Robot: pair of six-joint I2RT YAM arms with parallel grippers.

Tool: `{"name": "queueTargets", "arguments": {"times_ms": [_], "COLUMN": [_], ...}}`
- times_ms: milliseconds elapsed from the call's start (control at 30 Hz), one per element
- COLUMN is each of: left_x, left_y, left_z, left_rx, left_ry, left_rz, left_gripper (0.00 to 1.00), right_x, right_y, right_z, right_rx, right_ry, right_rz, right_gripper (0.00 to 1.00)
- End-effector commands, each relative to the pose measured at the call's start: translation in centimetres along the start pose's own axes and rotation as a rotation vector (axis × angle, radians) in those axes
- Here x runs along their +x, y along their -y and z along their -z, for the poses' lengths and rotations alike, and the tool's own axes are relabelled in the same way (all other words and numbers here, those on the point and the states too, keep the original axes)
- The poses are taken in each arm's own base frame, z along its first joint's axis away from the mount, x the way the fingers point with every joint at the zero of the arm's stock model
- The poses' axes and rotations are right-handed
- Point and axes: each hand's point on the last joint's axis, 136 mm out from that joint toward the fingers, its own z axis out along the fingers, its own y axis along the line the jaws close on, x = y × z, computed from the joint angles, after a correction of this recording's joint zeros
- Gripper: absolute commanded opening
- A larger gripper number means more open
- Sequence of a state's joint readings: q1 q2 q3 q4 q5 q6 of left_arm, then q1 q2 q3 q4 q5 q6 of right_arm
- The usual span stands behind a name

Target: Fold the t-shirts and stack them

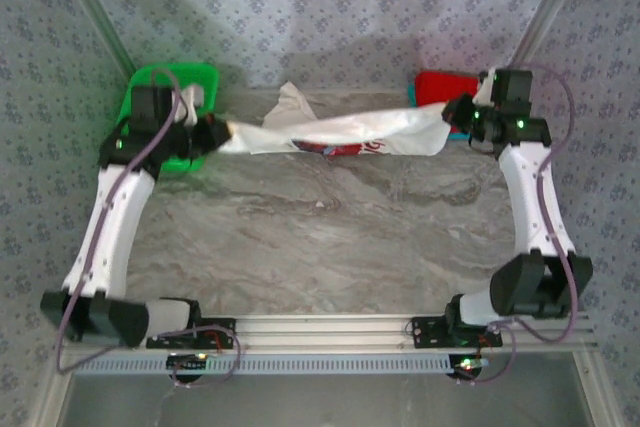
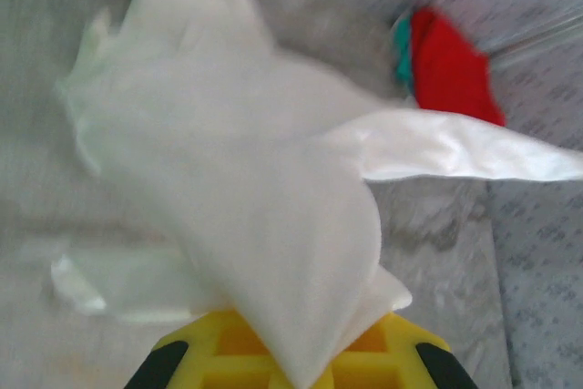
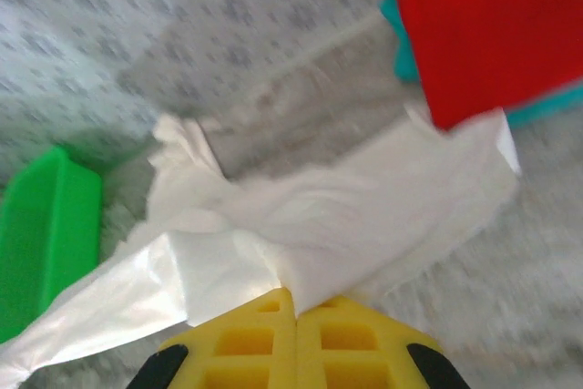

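Observation:
The end of the white t-shirt reaches the folded red shirt, so next my right gripper puts that end down, then my left gripper will grab the white t-shirt (image 1: pixel 400 111) near its left edge and pull it left, clear of the red shirt.
A white t-shirt (image 1: pixel 330 132) with a red print hangs stretched between my two grippers above the far part of the table. My left gripper (image 1: pixel 222 133) is shut on its left end; in the left wrist view the white cloth (image 2: pixel 237 189) runs into the yellow fingers (image 2: pixel 223 343). My right gripper (image 1: pixel 452 115) is shut on its right end, and the white cloth (image 3: pixel 346 216) is pinched between the yellow fingers (image 3: pixel 246 339). A folded red shirt (image 1: pixel 440 87) lies on a teal one (image 3: pixel 401 52) at the back right.
A green plastic basket (image 1: pixel 170 97) stands at the back left, just behind my left arm. The table top (image 1: pixel 330 247) is grey marble. Patterned fabric walls close in the back and sides.

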State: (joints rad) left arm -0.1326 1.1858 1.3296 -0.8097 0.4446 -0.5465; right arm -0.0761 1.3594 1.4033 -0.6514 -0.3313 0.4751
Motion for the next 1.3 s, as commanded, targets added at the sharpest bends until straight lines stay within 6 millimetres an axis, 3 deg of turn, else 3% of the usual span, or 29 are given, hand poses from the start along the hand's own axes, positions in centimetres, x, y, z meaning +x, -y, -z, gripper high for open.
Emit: {"name": "queueTargets", "arguments": {"times_ms": [0,67,167,200,233,333,367,433,533,600,700,800,933,1033,1067,1167,1267], "left_x": [7.1,11.9,16.2,17.0,17.6,17.9,17.3,15.3,13.4,13.6,14.0,13.0,8.8,5.8,4.9,2.7,0.4], "left_y": [-3.7,-5.5,-6.7,-7.0,-7.0,-5.9,-5.2,-3.7,-2.5,-3.3,-5.0,-5.7,-5.0,-4.2,-4.3,-6.2,-7.7], "left_z": [-0.6,-0.6,0.6,1.3,2.1,4.6,5.5,6.8,6.4,4.7,0.6,-4.1,-10.2,-14.6,-16.1,-19.9,-23.8], "left_rx": [-0.035,-0.045,-0.043,-0.057,-0.054,-0.039,-0.027,-0.008,0.020,-0.016,-0.062,-0.089,-0.114,-0.115,-0.126,-0.190,-0.202], "left_ry": [-0.103,-0.148,-0.176,-0.171,-0.171,-0.161,-0.144,-0.084,-0.061,-0.108,-0.199,-0.227,-0.208,-0.205,-0.205,-0.199,-0.201], "left_rz": [0.225,0.330,0.427,0.441,0.450,0.443,0.422,0.382,0.343,0.308,0.240,0.155,0.003,-0.076,-0.100,-0.125,-0.123], "left_gripper": [0.00,0.00,0.00,0.05,0.16,0.54,0.56,0.50,0.54,0.53,0.51,0.49,0.44,0.29,0.28,0.21,0.15], "right_x": [4.8,8.5,11.8,12.5,13.0,13.3,12.9,11.5,9.3,7.8,7.7,9.5,10.2,10.5,9.3,9.5,8.2], "right_y": [4.1,6.9,9.2,9.6,9.8,9.6,9.4,8.7,7.6,6.9,6.6,7.0,5.5,4.5,3.5,4.3,4.2], "right_z": [1.2,1.7,2.6,2.8,3.2,4.2,4.8,5.8,6.9,7.0,5.4,1.7,-2.9,-6.4,-7.4,-10.6,-14.2], "right_rx": [0.140,0.226,0.298,0.307,0.312,0.320,0.324,0.325,0.323,0.308,0.270,0.226,0.212,0.216,0.195,0.225,0.215], "right_ry": [-0.059,-0.127,-0.197,-0.205,-0.211,-0.204,-0.193,-0.154,-0.102,-0.064,-0.079,-0.171,-0.241,-0.257,-0.229,-0.277,-0.246], "right_rz": [-0.043,-0.060,-0.058,-0.064,-0.070,-0.090,-0.080,-0.059,-0.026,0.002,0.002,-0.012,0.067,0.133,0.140,0.130,0.120], "right_gripper": [0.00,0.00,0.00,0.05,0.11,0.33,0.36,0.35,0.36,0.36,0.36,0.34,0.13,0.01,0.00,0.00,0.00]}}
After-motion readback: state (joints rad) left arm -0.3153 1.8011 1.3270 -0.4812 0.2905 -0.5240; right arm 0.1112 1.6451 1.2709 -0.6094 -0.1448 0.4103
